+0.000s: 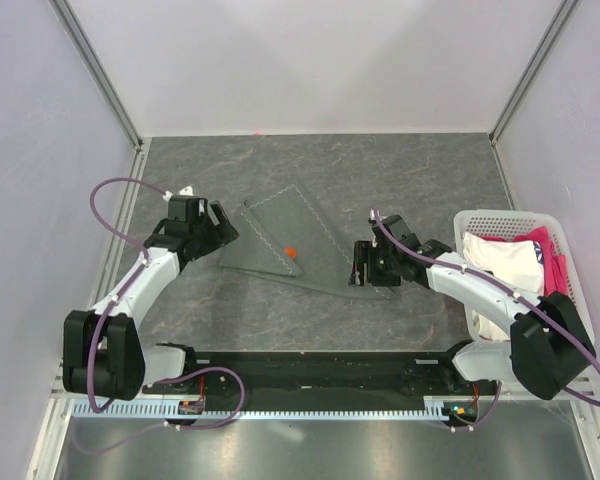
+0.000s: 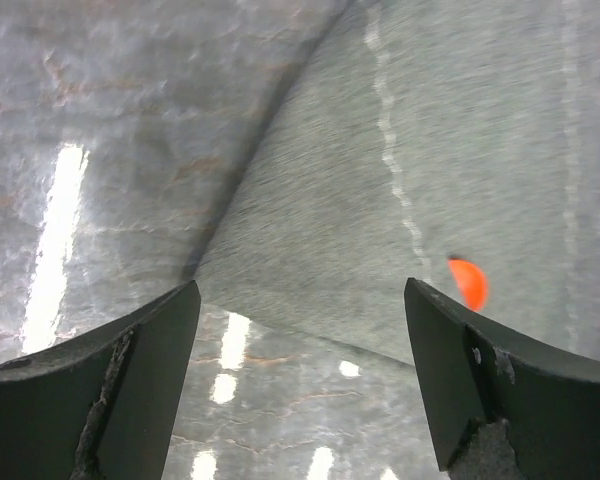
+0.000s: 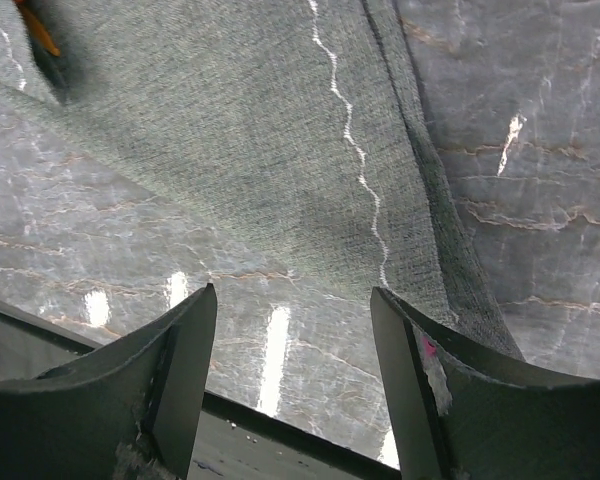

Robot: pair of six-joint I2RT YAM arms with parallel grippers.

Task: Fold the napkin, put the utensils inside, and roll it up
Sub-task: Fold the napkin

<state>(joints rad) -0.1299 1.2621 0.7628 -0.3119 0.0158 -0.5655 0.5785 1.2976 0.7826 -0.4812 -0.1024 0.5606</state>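
Observation:
The robot's right gripper needs to next move to the pointed corner [image 1: 390,294] [image 3: 488,338] nearest the white basket on the dark grey napkin and close there.
The dark grey napkin [image 1: 285,238] lies folded on the table between my two arms, its left corner turned in and its pale stitched hem showing. Only a small orange tip of the utensils [image 1: 291,251] pokes out near its front edge; the rest is hidden under the cloth. My left gripper [image 1: 221,226] is open just off the napkin's left corner with nothing between its fingers. In the left wrist view the napkin [image 2: 380,190] and the orange tip [image 2: 467,282] lie just beyond the gripper [image 2: 300,345]. My right gripper [image 1: 360,263] is open at the napkin's right corner, and the right wrist view shows the cloth [image 3: 240,140] beyond the empty gripper [image 3: 292,345].
A white basket [image 1: 510,214] holding white and pink fabrics stands at the right edge beside the right arm. The black base rail [image 1: 310,370] runs along the near edge. Pale walls enclose the table at the back and sides.

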